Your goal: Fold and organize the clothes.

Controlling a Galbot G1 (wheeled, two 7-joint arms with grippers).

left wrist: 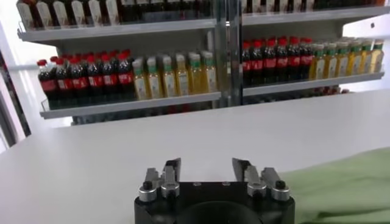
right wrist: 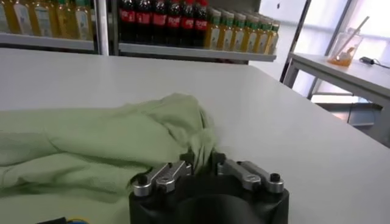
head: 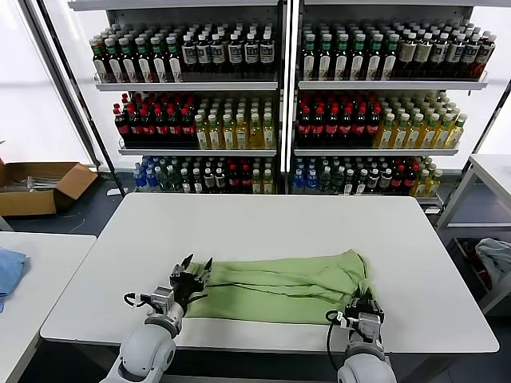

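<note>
The fingers of my left gripper are empty and reach beyond the green garment's end, so I need to pull that gripper back and pinch that end (head: 198, 270) before I fold the garment.
One piece of the clothes (head: 279, 287), a light green garment, lies folded into a long band across the front of the white table (head: 271, 223). No print or collar shows. My left gripper (head: 196, 266) hovers at the garment's left end, open and empty; in the left wrist view the left gripper (left wrist: 207, 165) has bare table ahead of it and the green cloth (left wrist: 347, 189) off to one side. My right gripper (head: 363, 302) sits at the garment's front right corner. In the right wrist view the right gripper (right wrist: 203, 159) has its jaws slightly apart, with a bunched fold of the cloth (right wrist: 109, 146) between them.
Shelves of bottles (head: 239, 120) stand behind the table. A cardboard box (head: 40, 183) lies on the floor at the left. A second table on the left carries a blue cloth (head: 9, 271). Another table (head: 495, 171) stands at the right.
</note>
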